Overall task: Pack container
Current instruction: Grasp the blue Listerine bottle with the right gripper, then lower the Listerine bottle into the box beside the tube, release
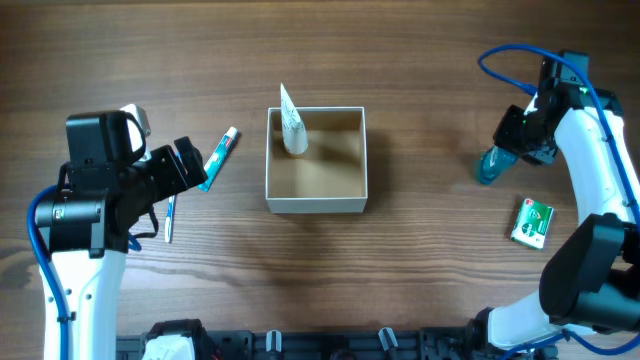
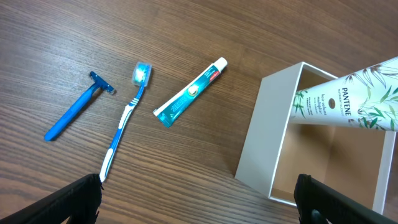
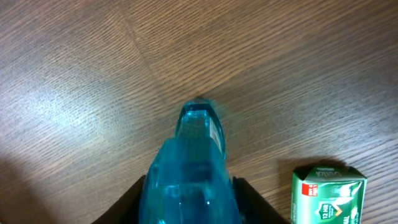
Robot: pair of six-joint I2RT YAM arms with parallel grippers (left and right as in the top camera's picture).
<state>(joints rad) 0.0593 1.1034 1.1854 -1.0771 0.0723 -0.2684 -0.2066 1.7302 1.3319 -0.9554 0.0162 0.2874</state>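
Observation:
The clear blue bottle will leave my right gripper inside the container's far half (image 1: 338, 158), beside the white Pantene tube.
The container (image 1: 316, 203) is a shallow white-walled box with a tan inside at the table's middle; it also shows in the left wrist view (image 2: 264, 137). A white Pantene tube (image 1: 292, 128) leans in its far left corner, seen too in the left wrist view (image 2: 348, 102). My right gripper (image 1: 505, 150) is shut on a clear blue bottle (image 3: 189, 171) at the far right, the bottle (image 1: 489, 167) pointing down-left. My left gripper (image 2: 199, 205) is open and empty, left of the container, near a toothpaste tube (image 2: 189, 93), a toothbrush (image 2: 124, 127) and a blue razor (image 2: 74, 113).
A green soap box (image 1: 532, 222) lies on the table near the right arm and shows in the right wrist view (image 3: 328, 193). The toothpaste tube (image 1: 219, 158) and toothbrush (image 1: 169, 218) lie beside the left arm.

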